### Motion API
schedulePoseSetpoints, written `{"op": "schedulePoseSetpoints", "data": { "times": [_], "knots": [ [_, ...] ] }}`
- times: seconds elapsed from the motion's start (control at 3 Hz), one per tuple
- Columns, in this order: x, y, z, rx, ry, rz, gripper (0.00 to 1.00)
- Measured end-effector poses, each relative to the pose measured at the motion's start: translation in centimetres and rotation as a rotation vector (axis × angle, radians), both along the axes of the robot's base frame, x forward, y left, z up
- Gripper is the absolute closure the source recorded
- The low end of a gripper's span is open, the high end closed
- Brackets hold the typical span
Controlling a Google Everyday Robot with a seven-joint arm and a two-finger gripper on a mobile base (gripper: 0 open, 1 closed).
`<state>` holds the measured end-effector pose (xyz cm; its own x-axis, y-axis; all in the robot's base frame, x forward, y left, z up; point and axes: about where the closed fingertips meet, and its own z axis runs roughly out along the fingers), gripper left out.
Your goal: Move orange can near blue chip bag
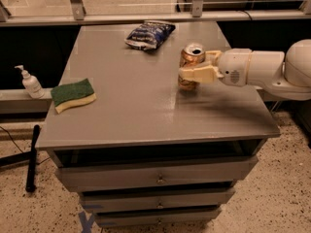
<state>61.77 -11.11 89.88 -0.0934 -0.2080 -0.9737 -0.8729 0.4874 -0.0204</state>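
The robot's gripper will set the orange can down on the grey table (pixel 170 53), against the end of the blue chip bag nearest the robot's arm.
The orange can (pixel 190 57) stands upright on the grey table (pixel 141 110), right of the middle. My gripper (pixel 193 68) reaches in from the right on a white arm, its cream fingers (pixel 198 74) closed around the can's side. The blue chip bag (pixel 149 34) lies wrinkled at the table's far edge, up and to the left of the can, about a can's height of bare table between them.
A green-and-yellow sponge (pixel 73 94) lies near the table's left edge. A white pump bottle (pixel 31 83) stands on a ledge left of the table. Drawers sit below the tabletop. A black pole (pixel 31 157) leans on the floor at left.
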Motion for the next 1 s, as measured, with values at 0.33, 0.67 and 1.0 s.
{"op": "schedulePoseSetpoints", "data": {
  "times": [0.33, 0.67, 1.0],
  "knots": [
    [3.6, 0.9, 0.8, 0.026, -0.068, -0.001, 1.0],
    [8.8, 1.7, 2.5, 0.035, -0.143, 0.002, 1.0],
    [13.8, 2.7, 3.3, 0.009, -0.179, 0.017, 1.0]
  ]
}}
